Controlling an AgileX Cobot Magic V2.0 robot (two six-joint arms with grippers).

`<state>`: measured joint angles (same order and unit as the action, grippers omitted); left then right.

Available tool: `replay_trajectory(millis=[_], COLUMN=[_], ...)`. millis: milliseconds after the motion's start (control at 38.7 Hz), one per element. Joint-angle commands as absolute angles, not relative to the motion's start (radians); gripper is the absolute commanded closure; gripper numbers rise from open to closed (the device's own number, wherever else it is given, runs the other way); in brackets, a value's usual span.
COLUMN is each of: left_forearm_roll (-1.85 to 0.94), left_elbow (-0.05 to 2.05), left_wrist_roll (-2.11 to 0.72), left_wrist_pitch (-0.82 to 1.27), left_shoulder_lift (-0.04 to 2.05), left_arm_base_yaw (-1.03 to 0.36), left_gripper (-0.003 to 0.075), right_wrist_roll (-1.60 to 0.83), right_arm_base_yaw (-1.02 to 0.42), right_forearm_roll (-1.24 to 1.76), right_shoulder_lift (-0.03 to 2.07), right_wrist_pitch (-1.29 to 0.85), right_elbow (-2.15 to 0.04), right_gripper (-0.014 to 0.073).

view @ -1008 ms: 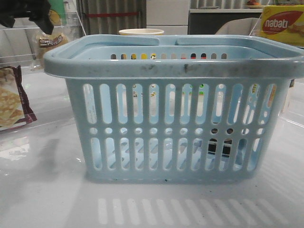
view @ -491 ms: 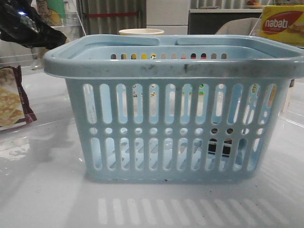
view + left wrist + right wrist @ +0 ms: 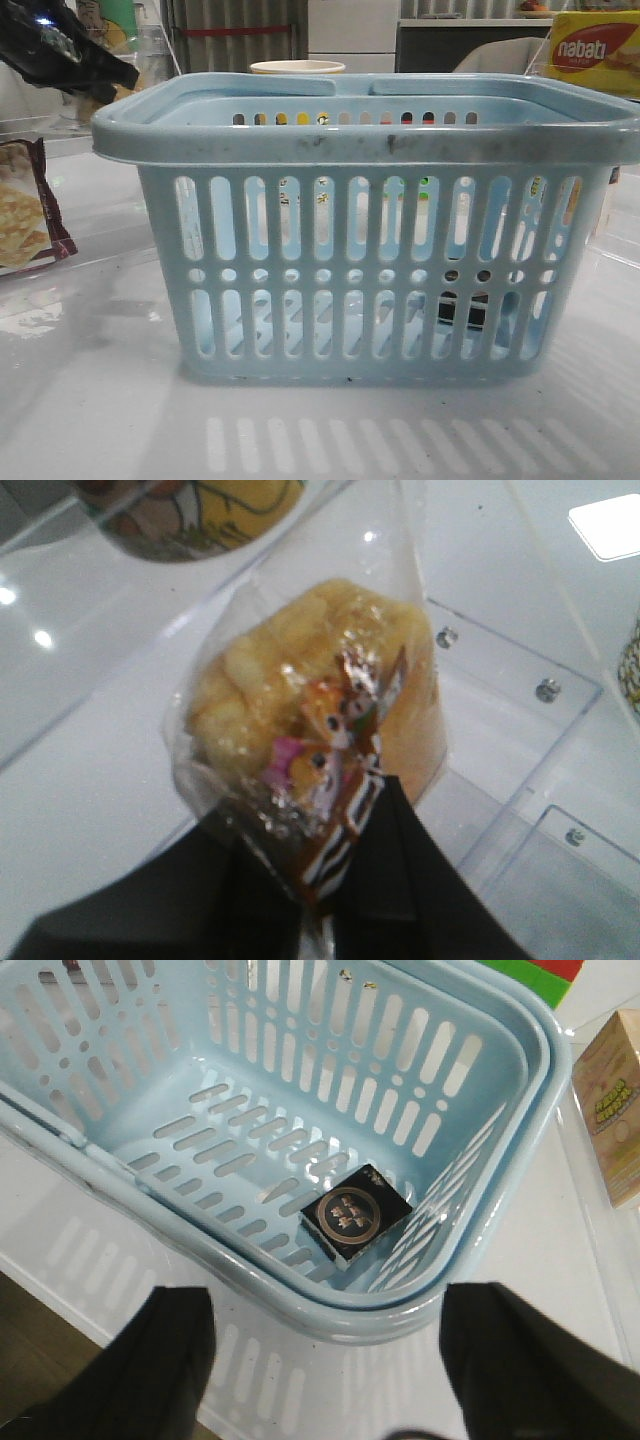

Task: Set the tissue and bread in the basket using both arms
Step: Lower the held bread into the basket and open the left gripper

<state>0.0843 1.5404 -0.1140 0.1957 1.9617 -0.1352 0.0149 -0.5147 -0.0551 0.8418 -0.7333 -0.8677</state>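
Note:
The bread, now still well to the left of the basket, will be put down by my left gripper inside the light-blue basket (image 3: pixel 296 246) by its back side, in front of the cup.
The light-blue basket (image 3: pixel 370 230) stands in the middle of the table and also shows in the right wrist view (image 3: pixel 300 1110). The tissue (image 3: pixel 355 1215), a small dark packet, lies on the basket floor near one corner and shows through the slots in the front view (image 3: pixel 462 310). My left gripper (image 3: pixel 340 830) is shut on the wrapper end of the bread (image 3: pixel 300 690), a golden bun in clear plastic. In the front view my left gripper (image 3: pixel 70 50) is at the far left, still well away from the basket, and hides most of the bread. My right gripper (image 3: pixel 345 1360) is open and empty above the basket's outer rim.
A maroon-edged cracker packet (image 3: pixel 25 210) lies at the left. A yellow nabati box (image 3: pixel 595 50) stands at the back right. A cup (image 3: pixel 297 68) is behind the basket. Clear acrylic panels (image 3: pixel 520 680) and a printed cup (image 3: pixel 190 510) are near the bread. A small carton (image 3: pixel 610 1100) stands beside the basket.
My left gripper has come down onto the bread at the far left, which showed below it a second ago. The bread is now mostly hidden behind it in the front view.

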Motion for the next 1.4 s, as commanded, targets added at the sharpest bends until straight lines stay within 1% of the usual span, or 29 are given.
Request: replay_trajectory(millis=[0,155,284,388,517,620,801,1085,1137,1215,1266,1318,1370], left_forearm_roll=[0.085,0.085,0.085,0.082,0.082,0.082,0.082,0.082,0.082,0.079,0.079,0.074,0.055], left_elbow=[1.578,1.578,1.578,1.578,1.578,1.578,1.576,1.576,1.576,1.576,1.576,1.576,1.576], left_wrist_roll=[-0.111,-0.111,-0.111,-0.111,-0.111,-0.111,-0.111,-0.111,-0.111,-0.111,-0.111,-0.111,-0.111], left_wrist_pitch=[0.131,0.206,0.330,0.448,0.536,0.575,0.665,0.671,0.668,0.668,0.662,0.651,0.636], left_shoulder_lift=[1.817,1.685,1.571,1.489,1.434,1.430,1.477,1.612,1.636,1.659,1.666,1.666,1.658], left_arm_base_yaw=[-0.146,-0.185,-0.241,-0.315,-0.418,-0.510,-0.632,-0.734,-0.742,-0.748,-0.750,-0.750,-0.750], left_gripper=[0.0630,0.0629,0.0629,0.0629,0.0629,0.0629,0.0629,0.0621,0.0591,0.0508,0.0414,0.0339,0.0287], right_wrist_roll=[0.008,0.008,0.008,0.008,0.008,0.008,0.008,0.008,0.008,0.008,0.008,0.008,0.008], right_arm_base_yaw=[-0.516,-0.516,-0.516,-0.516,-0.516,-0.516,-0.516,-0.516,-0.516,-0.516,-0.516,-0.516,-0.516], right_forearm_roll=[-0.072,-0.072,-0.072,-0.072,-0.072,-0.072,-0.072,-0.072,-0.072,-0.072,-0.072,-0.072,-0.072], right_shoulder_lift=[0.839,0.839,0.839,0.839,0.839,0.839,0.839,0.839,0.839,0.839,0.839,0.839,0.839], right_wrist_pitch=[-0.670,-0.670,-0.670,-0.670,-0.670,-0.670,-0.670,-0.670,-0.670,-0.670,-0.670,-0.670,-0.670], right_elbow=[-0.893,-0.893,-0.893,-0.893,-0.893,-0.893,-0.893,-0.893,-0.893,-0.893,-0.893,-0.893,-0.893], right_gripper=[0.0025,0.0025,0.0025,0.0025,0.0025,0.0025,0.0025,0.0025,0.0025,0.0025,0.0025,0.0025,0.0025])
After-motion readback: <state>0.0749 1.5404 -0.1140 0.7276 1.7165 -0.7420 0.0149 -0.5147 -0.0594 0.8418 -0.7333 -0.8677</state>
